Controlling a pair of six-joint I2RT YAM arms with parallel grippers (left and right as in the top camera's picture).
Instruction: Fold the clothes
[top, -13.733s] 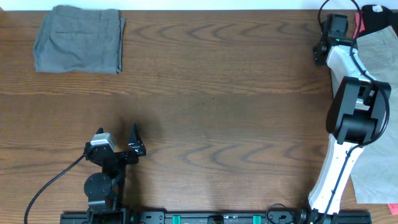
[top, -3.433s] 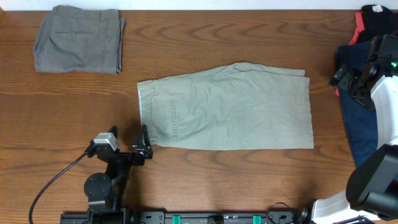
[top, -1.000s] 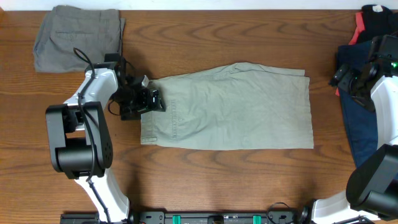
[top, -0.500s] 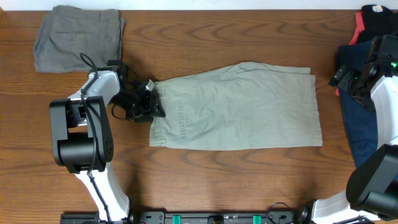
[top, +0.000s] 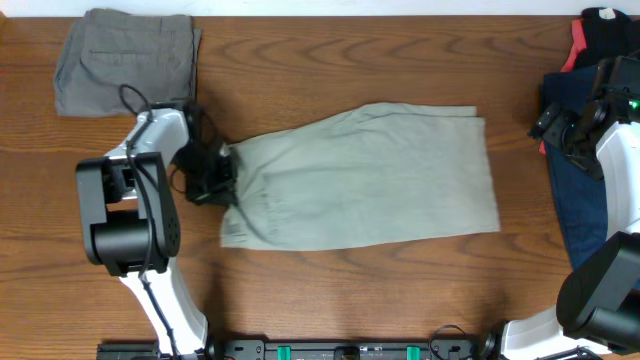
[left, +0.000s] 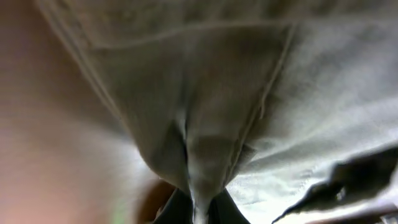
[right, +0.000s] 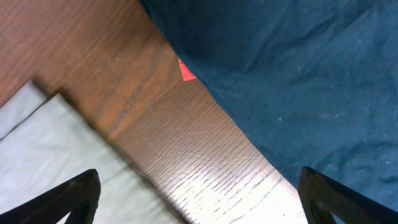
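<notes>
The waistband of the khaki shorts bunches in the left gripper's pinch, so the robot should lay it flat, open the gripper and take the waistband by its near corner (top: 228, 241).
The pale khaki shorts (top: 370, 180) lie spread across the middle of the table, waistband to the left. My left gripper (top: 222, 172) is shut on the waistband edge, which bunches up around it. In the left wrist view a pinched ridge of khaki cloth (left: 205, 124) runs down between the two dark fingers (left: 176, 210), and the gripper (left: 200, 213) is shut on it. My right gripper (top: 556, 124) hovers at the right, open. In the right wrist view it (right: 199, 208) spans bare wood between the shorts' corner (right: 56, 155) and a navy garment (right: 286, 74).
Folded grey shorts (top: 127, 62) sit at the back left corner. Navy (top: 580, 200), black (top: 610, 25) and red (top: 576, 45) garments are piled at the right edge. A red bit of cloth (right: 186, 70) peeks from under the navy cloth. The left arm's base (top: 120, 215) stands at the front edge of the table.
My left gripper went from open to shut on the waistband. The shorts slid right, then back left, and the waistband end now bunches. The right arm has risen and moved sideways.
</notes>
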